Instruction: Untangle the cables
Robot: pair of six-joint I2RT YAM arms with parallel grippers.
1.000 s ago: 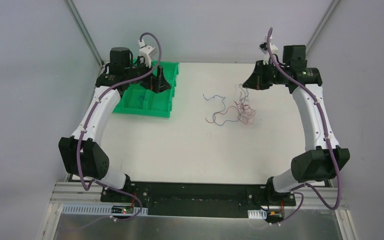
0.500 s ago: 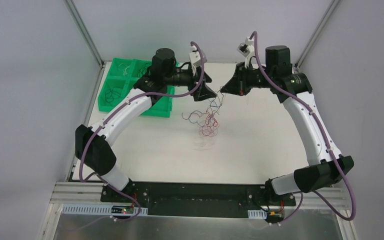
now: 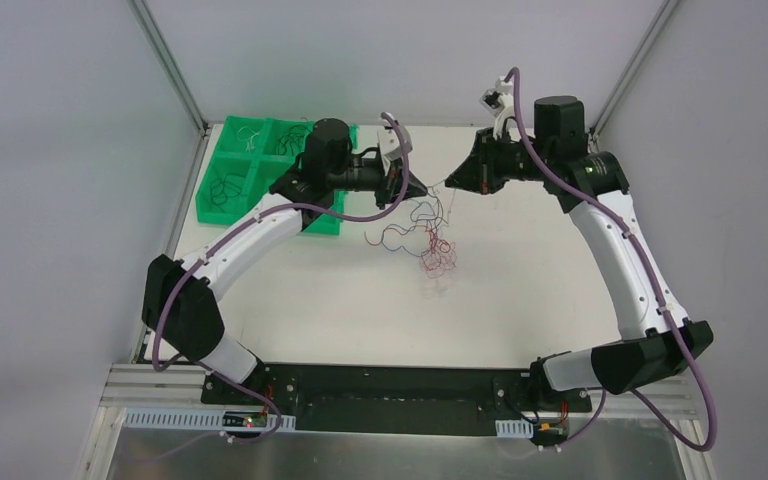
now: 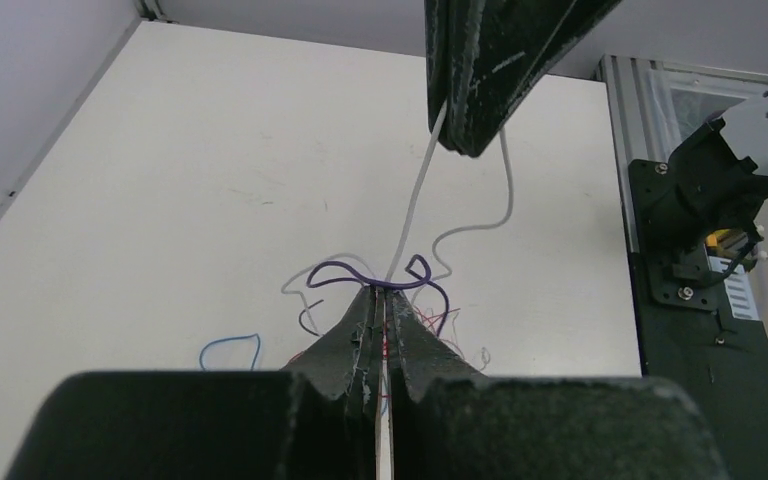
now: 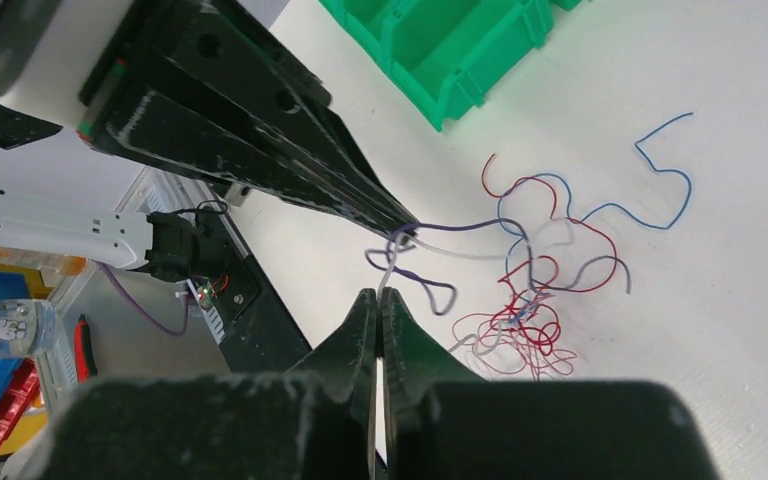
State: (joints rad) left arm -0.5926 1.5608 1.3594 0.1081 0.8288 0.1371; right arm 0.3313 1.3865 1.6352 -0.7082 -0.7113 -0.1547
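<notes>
The purple cable is pinched together with the white cable in my left gripper, so that gripper should open, free the purple one and take the white cable (image 4: 427, 160) near my right gripper.
The cables (image 3: 438, 252) are thin red, blue, purple and white wires, partly lifted off the white table (image 3: 360, 300) at its far middle. My right gripper (image 3: 448, 182) is shut on a white cable (image 4: 415, 200) that runs taut to my left gripper (image 3: 423, 188). In the left wrist view, my left gripper (image 4: 388, 290) is shut where a purple cable (image 4: 335, 270) crosses its tips and the white one meets them. Seen from the right wrist, my right gripper (image 5: 380, 293) pinches the white cable to the left of a red tangle (image 5: 520, 330) and a loose blue cable (image 5: 660, 170).
A green divided bin (image 3: 222, 188) holding a few wires stands at the far left of the table, under the left arm. The black base rail (image 3: 390, 385) runs along the near edge. Grey walls close in both sides.
The left arm swung from over the green bin to the bundle and its jaws closed on it. The right gripper carried the cables up and to the left.
</notes>
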